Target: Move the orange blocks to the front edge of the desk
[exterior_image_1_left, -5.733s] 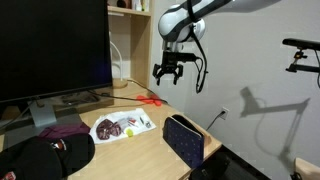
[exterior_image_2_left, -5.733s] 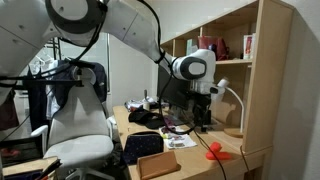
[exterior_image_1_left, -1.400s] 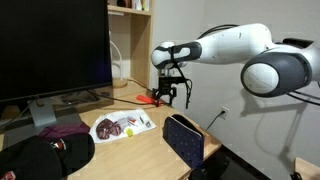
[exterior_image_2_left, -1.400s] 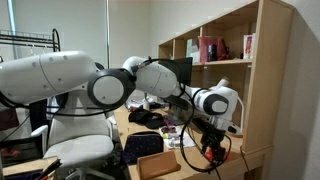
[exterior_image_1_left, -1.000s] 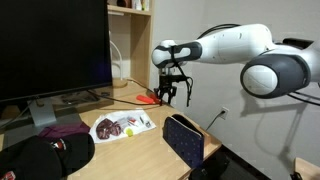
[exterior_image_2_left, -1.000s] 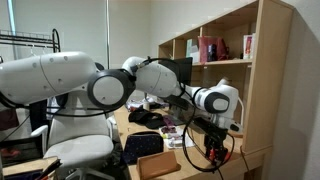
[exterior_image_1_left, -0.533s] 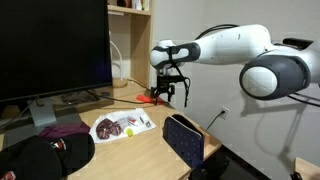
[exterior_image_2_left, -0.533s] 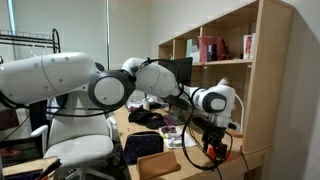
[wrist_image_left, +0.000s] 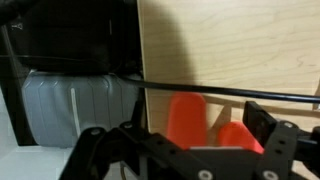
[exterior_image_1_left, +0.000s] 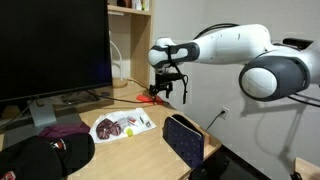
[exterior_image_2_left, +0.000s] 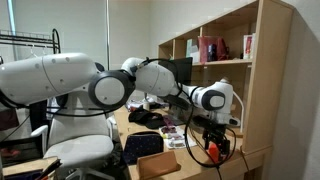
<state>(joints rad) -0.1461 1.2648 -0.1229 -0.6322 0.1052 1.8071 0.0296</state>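
I can see two orange blocks side by side between my gripper's open fingers, so next I need to close and first take only the block nearer the desk's side edge (wrist_image_left: 187, 119).
My gripper (exterior_image_1_left: 166, 88) hangs just above the far right corner of the tan desk (exterior_image_1_left: 150, 140), beside the shelf unit. It is open over the two orange blocks (exterior_image_1_left: 156, 89), which still lie on the desk. In an exterior view the blocks (exterior_image_2_left: 212, 148) show as an orange patch at the gripper (exterior_image_2_left: 214, 146). In the wrist view the gripper (wrist_image_left: 185, 132) frames both orange blocks (wrist_image_left: 187, 120), blurred and close, with the desk (wrist_image_left: 240, 40) beyond.
A large black monitor (exterior_image_1_left: 55, 50) stands at the back. A white sheet (exterior_image_1_left: 120, 126), a maroon cloth (exterior_image_1_left: 62, 130), a black cap (exterior_image_1_left: 45, 155) and a dark patterned pouch (exterior_image_1_left: 185, 140) lie nearer the front. A black cable (wrist_image_left: 230, 92) crosses the desk under the gripper.
The gripper came down from above onto the orange blocks. On the way down it has stayed open, with no block held in it.
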